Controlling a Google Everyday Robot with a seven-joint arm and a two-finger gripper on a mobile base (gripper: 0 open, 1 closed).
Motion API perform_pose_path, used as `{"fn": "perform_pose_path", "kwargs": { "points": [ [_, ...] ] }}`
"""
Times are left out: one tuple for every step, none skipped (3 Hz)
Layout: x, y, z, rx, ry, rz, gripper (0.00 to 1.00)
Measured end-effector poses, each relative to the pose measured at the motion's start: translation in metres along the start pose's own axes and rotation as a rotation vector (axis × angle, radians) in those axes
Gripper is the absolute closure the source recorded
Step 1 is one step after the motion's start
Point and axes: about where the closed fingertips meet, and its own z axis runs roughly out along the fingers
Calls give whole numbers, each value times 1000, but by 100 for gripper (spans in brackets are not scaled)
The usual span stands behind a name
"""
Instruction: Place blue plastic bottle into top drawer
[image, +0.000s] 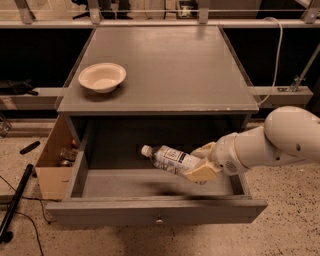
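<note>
The blue plastic bottle is to go in the drawer. My gripper will let go of it on the middle of the top drawer's bottom (168, 164), behind the round knob.
The blue plastic bottle (169, 158) is clear and crinkled, with a white cap and a white-and-blue label. It lies tilted, cap to the upper left, above the inside of the open top drawer (155, 210). My gripper (199, 163) comes in from the right on a white arm and is shut on the bottle's base end, holding it over the right half of the drawer. The drawer is grey, pulled fully out, with a small round knob on its front panel.
A cream round bowl (102, 76) sits on the grey tabletop (170, 65) at the left. A tan cardboard box (54, 160) holding small items stands on the floor at the drawer's left side. A black pole lies on the floor at the far left.
</note>
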Motion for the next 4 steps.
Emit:
{"fn": "perform_pose_path", "kwargs": {
  "points": [
    [4, -6, 28, -16, 8, 2, 100],
    [7, -15, 55, -29, 10, -1, 100],
    [16, -29, 76, -29, 11, -5, 100],
    [26, -43, 93, -28, 18, -16, 100]
  ]
}}
